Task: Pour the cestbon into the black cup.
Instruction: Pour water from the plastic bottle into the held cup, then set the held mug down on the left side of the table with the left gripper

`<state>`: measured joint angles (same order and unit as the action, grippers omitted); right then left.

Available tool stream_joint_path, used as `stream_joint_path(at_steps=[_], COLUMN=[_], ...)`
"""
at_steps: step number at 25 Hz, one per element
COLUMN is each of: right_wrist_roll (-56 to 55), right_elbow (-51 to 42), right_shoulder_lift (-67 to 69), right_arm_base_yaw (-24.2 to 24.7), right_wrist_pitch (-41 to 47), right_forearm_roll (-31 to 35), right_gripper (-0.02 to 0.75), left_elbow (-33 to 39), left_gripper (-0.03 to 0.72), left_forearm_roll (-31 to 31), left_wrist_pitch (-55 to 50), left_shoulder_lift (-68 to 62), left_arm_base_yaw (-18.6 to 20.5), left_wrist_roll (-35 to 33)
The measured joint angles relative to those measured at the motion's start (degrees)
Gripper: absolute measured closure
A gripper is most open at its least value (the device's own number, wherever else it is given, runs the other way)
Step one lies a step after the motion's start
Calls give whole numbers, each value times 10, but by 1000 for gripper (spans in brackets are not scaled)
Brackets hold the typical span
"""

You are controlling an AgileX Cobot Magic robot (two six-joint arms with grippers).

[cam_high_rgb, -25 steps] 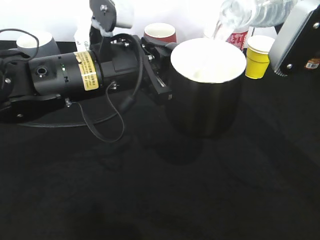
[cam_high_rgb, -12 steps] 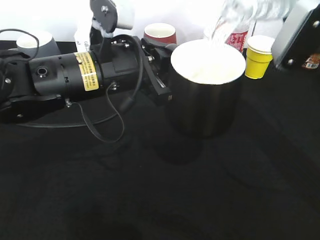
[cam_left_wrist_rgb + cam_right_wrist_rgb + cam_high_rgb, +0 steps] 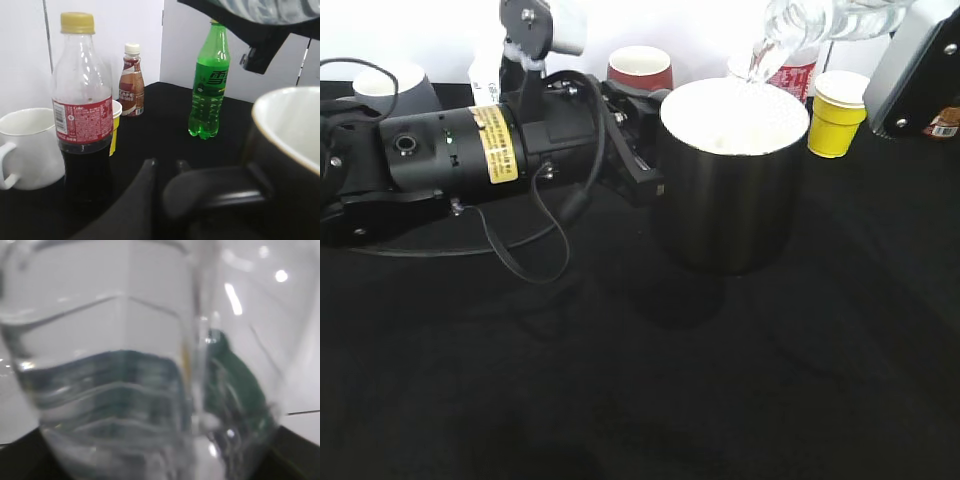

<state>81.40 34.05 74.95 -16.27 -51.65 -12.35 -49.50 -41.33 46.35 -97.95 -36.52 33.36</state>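
My left gripper is to set the black cup down on the table (image 3: 514, 196) in front of the white bottle beside the grey mug.
The black cup (image 3: 730, 200), glossy with a white inside, is held up above the middle of the black table. My left gripper (image 3: 167, 165) is shut on its black handle (image 3: 215, 192); the cup's rim also shows in the left wrist view (image 3: 287, 125). The cestbon (image 3: 820, 20), a clear bottle, is tilted mouth-down above the cup's far rim, with a thin stream of water at its mouth. My right gripper (image 3: 915, 55) is shut on it. The bottle (image 3: 125, 365) fills the right wrist view and hides the jaws; its green label (image 3: 235, 385) shows through.
Behind the cup stand a yellow paper cup (image 3: 837, 112), a reddish-brown mug (image 3: 640, 66) and a grey mug (image 3: 392, 85). The left wrist view shows a cola bottle (image 3: 82, 100), a white mug (image 3: 25, 145), a green bottle (image 3: 207, 85) and a small brown bottle (image 3: 131, 82).
The bottle and the right gripper have shifted slightly above the cup's far rim. The cup and the left arm have hardly moved.
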Motion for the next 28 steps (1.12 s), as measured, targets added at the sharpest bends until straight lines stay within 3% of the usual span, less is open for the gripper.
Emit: stream_joint_path(at_steps=[7, 10, 13, 16, 20, 23, 25, 28], right_wrist_roll=[-17, -159, -418, -585, -605, -607, -607, -607], right_elbow=[0, 0, 0, 0, 0, 0, 0, 0], right_shoulder_lift=[0, 0, 0, -1, -1, -1, -1, -1], right_arm_base_yaw=[0, 0, 0, 0, 0, 0, 0, 0], right_wrist_pitch=[0, 23, 44, 84, 186, 196, 197, 196], right_forearm_roll=[6, 7, 18, 137, 306, 322, 323, 323], right_gripper=[236, 236, 236, 236, 236, 236, 236, 236], left_elbow=[0, 0, 0, 0, 0, 2, 39, 92], left_gripper=[627, 627, 627, 627, 627, 627, 627, 627], left_forearm_roll=[-1, -2, -2, -3, -28, -32, 25, 143], left_wrist_pitch=[-1, -1, 10, 17, 4, -7, -4, 24], left_shoulder_lift=[0, 0, 0, 0, 25, 31, 31, 31], left_arm_base_yaw=[0, 1, 17, 62, 138, 199, 247, 266], left_wrist_roll=[13, 13, 13, 13, -17, -18, -57, -143])
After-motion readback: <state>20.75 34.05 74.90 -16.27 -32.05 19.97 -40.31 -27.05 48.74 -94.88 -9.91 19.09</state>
